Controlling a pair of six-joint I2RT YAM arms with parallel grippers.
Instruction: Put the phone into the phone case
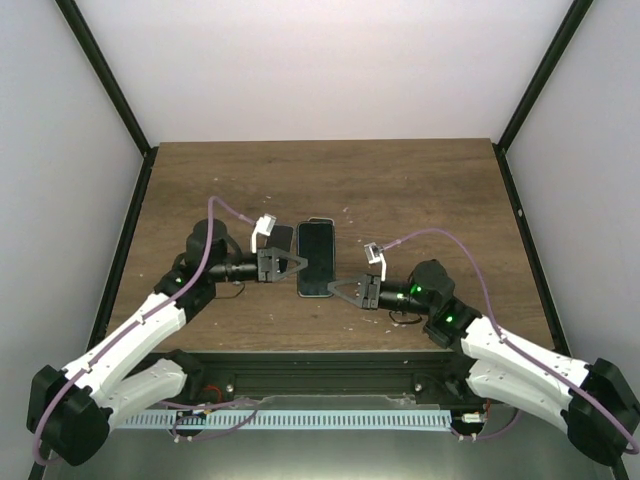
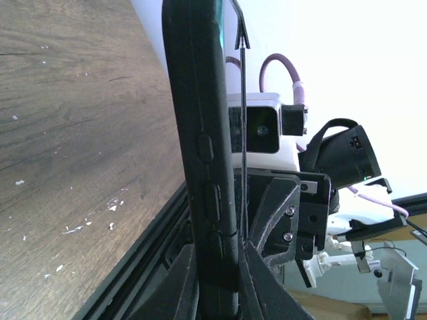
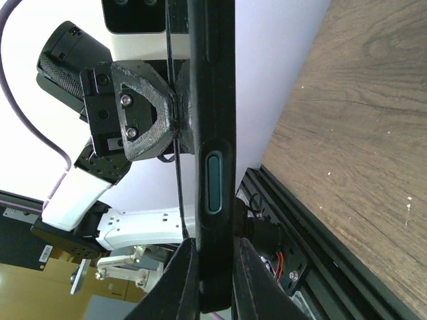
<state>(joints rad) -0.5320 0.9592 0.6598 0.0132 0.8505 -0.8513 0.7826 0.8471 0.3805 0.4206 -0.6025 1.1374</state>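
Note:
I will set the phone in its phone case down with my right gripper and let go of it on the bare wood [image 1: 363,252] under that gripper's white camera.
From above, the phone [image 1: 316,255] shows its dark screen upward inside the grey rim of the phone case [image 1: 301,262] at the table's middle. The left gripper [image 1: 299,264] is shut on its left long edge. On the near right corner the right gripper [image 1: 334,291] is also shut. In the left wrist view the case [image 2: 200,127] stands edge-on with side buttons, pinched by the left gripper [image 2: 217,270]. The right wrist view shows the case edge [image 3: 212,100] with a teal button, clamped in the right gripper [image 3: 215,270]. A thin dark edge runs beside the case in both wrist views.
The wooden table [image 1: 420,190] is ringed by black frame posts and white walls. A black rail [image 1: 320,365] runs along the near edge between the arm bases. Purple cables [image 1: 450,240] loop above each wrist.

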